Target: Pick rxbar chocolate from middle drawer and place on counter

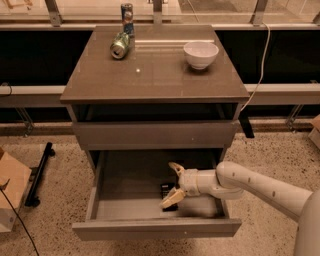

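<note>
I will next close my open two-fingered gripper on the middle of the rxbar chocolate (168, 191) in the middle drawer.
The middle drawer (125, 210) is pulled out below the grey front panel. The rxbar chocolate (165, 192), a small flat black bar, lies on the drawer floor right of centre. My gripper (173, 184) reaches in from the right on a white arm. It is open, with one finger above the bar and one below it, straddling the bar. The lower finger covers part of the bar. The counter (155, 70) is the glossy brown-grey top of the cabinet.
On the counter a green can (120, 45) lies on its side at the back left, an upright can (127, 12) stands behind it, and a white bowl (200, 54) sits at the back right. A cardboard box (10, 195) stands on the floor at left.
</note>
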You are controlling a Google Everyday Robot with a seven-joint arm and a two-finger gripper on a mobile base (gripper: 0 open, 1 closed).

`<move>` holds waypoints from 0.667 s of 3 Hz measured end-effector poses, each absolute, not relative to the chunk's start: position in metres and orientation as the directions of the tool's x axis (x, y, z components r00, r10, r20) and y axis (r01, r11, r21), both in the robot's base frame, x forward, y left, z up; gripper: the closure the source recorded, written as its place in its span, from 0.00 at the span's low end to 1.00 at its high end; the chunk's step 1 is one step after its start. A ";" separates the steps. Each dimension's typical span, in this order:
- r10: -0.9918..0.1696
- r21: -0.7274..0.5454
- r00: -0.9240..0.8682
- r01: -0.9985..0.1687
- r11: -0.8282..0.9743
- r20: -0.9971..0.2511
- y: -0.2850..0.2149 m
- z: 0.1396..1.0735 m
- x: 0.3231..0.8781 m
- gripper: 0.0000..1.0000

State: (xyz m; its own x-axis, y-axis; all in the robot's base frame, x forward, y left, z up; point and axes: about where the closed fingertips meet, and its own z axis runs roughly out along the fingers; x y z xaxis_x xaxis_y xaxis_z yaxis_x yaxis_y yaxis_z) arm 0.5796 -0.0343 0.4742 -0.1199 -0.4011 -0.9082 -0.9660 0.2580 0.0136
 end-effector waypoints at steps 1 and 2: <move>-0.394 0.002 -0.113 -0.963 0.271 -0.912 -0.027 0.444 0.591 0.00; -0.395 0.002 -0.113 -0.963 0.271 -0.912 -0.027 0.443 0.592 0.00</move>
